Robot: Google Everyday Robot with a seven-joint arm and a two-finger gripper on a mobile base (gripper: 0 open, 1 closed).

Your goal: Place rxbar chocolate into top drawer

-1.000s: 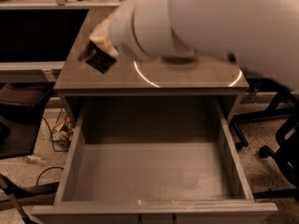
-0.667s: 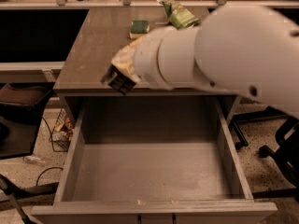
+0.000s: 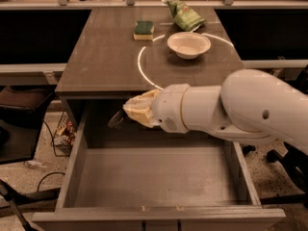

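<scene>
My gripper is going to let go of the rxbar chocolate near the middle of the top drawer's grey bottom (image 3: 143, 162).
The top drawer (image 3: 159, 179) stands pulled open below the grey table (image 3: 101, 57); its grey floor is bare. My gripper (image 3: 120, 119) reaches in from the right on a thick white arm and sits low over the drawer's back left part, just under the table's front edge. It is shut on the rxbar chocolate (image 3: 114, 121), which shows only as a dark end sticking out to the left of the tan fingers (image 3: 139, 110). The bar is held above the drawer floor.
On the table stand a green and yellow sponge (image 3: 143, 30), a white bowl (image 3: 188, 44) and a green chip bag (image 3: 185, 16). A dark chair (image 3: 19, 124) and a wire basket (image 3: 62, 131) are on the floor at the left. Chair legs show at the right.
My gripper has carried the black bar down from the table's left front part, past the front edge, into the space over the open drawer. The arm now lies lower and uncovers the table top.
</scene>
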